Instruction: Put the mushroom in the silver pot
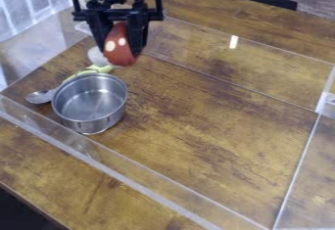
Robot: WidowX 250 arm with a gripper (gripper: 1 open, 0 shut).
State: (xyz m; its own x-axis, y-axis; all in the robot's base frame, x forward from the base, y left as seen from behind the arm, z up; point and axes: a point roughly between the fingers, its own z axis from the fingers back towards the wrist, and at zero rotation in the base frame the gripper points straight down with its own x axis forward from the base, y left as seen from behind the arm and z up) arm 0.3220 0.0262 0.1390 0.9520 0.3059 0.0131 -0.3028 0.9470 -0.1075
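I need to let go of the mushroom with my gripper around the middle of the silver pot's shiny bottom [89,106].
My black gripper [119,48] hangs pointing down at the upper left, shut on the mushroom [118,46]. Its dark red cap shows between the fingers and the white stem sticks out to the left. The mushroom is held in the air, a little beyond and above the silver pot [89,102]. That pot is a round shiny steel one standing upright on the wooden table at the left, and nothing shows inside it.
A yellow-green object [94,69] and a grey spoon-like piece [42,96] lie just behind and left of the pot. A clear acrylic wall [157,187] fences the work area. White slats stand at the far left.
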